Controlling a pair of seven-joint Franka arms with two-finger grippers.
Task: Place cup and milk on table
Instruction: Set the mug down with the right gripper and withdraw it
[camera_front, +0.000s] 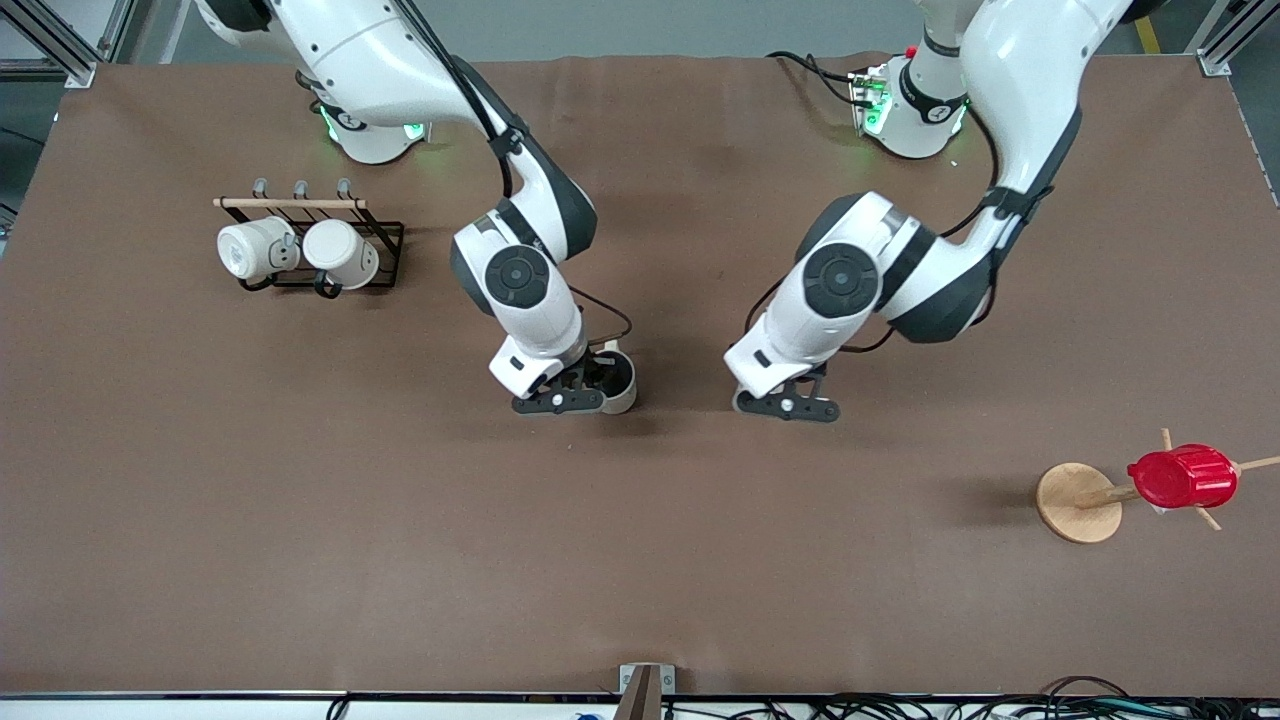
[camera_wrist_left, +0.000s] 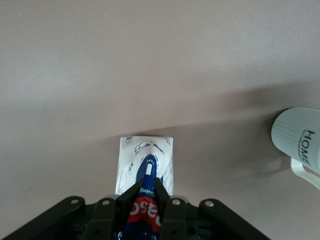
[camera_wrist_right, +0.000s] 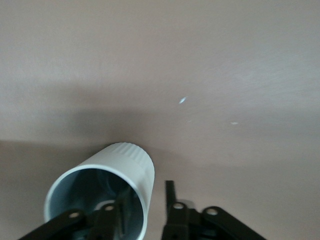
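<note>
My left gripper is going to the brown table (camera_front: 674, 395) (camera_wrist_left: 242, 156). It will let go of the milk, now hidden under that gripper, there, close beside the beige-white cup.
The cup (camera_front: 620, 385), beige-white with a dark inside, stands upright on the brown table (camera_front: 640, 560) near its middle. My right gripper (camera_front: 572, 398) is open astride the cup's wall. In the right wrist view one finger is inside the cup (camera_wrist_right: 135, 165) and the other outside, with gaps around my right gripper (camera_wrist_right: 145, 197). My left gripper (camera_front: 787, 405) is beside it toward the left arm's end, and the milk is hidden under it in the front view. In the left wrist view my left gripper (camera_wrist_left: 148, 185) is shut on the top ridge of the milk (camera_wrist_left: 145, 155). The cup (camera_wrist_left: 297, 142) shows there too.
A black wire rack (camera_front: 385, 245) with two whiter mugs (camera_front: 300, 250) stands toward the right arm's end. A red ribbed cup (camera_front: 1183, 476) hangs on a wooden peg stand (camera_front: 1078, 502) toward the left arm's end, nearer the front camera.
</note>
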